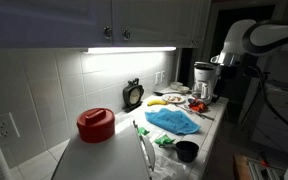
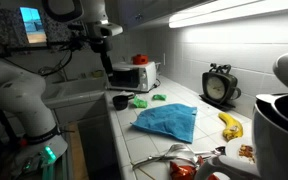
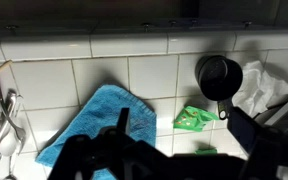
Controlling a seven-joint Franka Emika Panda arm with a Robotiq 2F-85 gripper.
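Observation:
The green packet closest to the black cup is my next target, and my gripper will go to the middle of the green packet (image 1: pixel 165 140) (image 3: pixel 193 118) and close there.
My gripper (image 3: pixel 180 135) is open and empty, high above a white tiled counter (image 3: pixel 144 75). In the wrist view a blue towel (image 3: pixel 89 125) lies below its left finger. A green packet (image 3: pixel 194 119) lies between the fingers, and a black cup (image 3: pixel 219 75) stands beyond it, next to a crumpled white wrapper (image 3: pixel 266 85). The gripper touches nothing. In both exterior views the gripper (image 1: pixel 220 62) (image 2: pixel 106 45) hangs over the counter's end, with the towel (image 1: pixel 174 121) (image 2: pixel 169 120), the cup (image 1: pixel 187 151) (image 2: pixel 121 101) and the packet (image 2: pixel 144 101) on the counter.
A red lidded pot (image 1: pixel 95 124), a clock (image 2: pixel 220 87), a banana (image 2: pixel 230 125), a coffee maker (image 1: pixel 203 78) and a white toaster oven (image 2: pixel 134 75) stand along the counter. Metal utensils (image 3: pixel 9 120) lie beside the towel. Cabinets (image 1: pixel 94 20) hang overhead.

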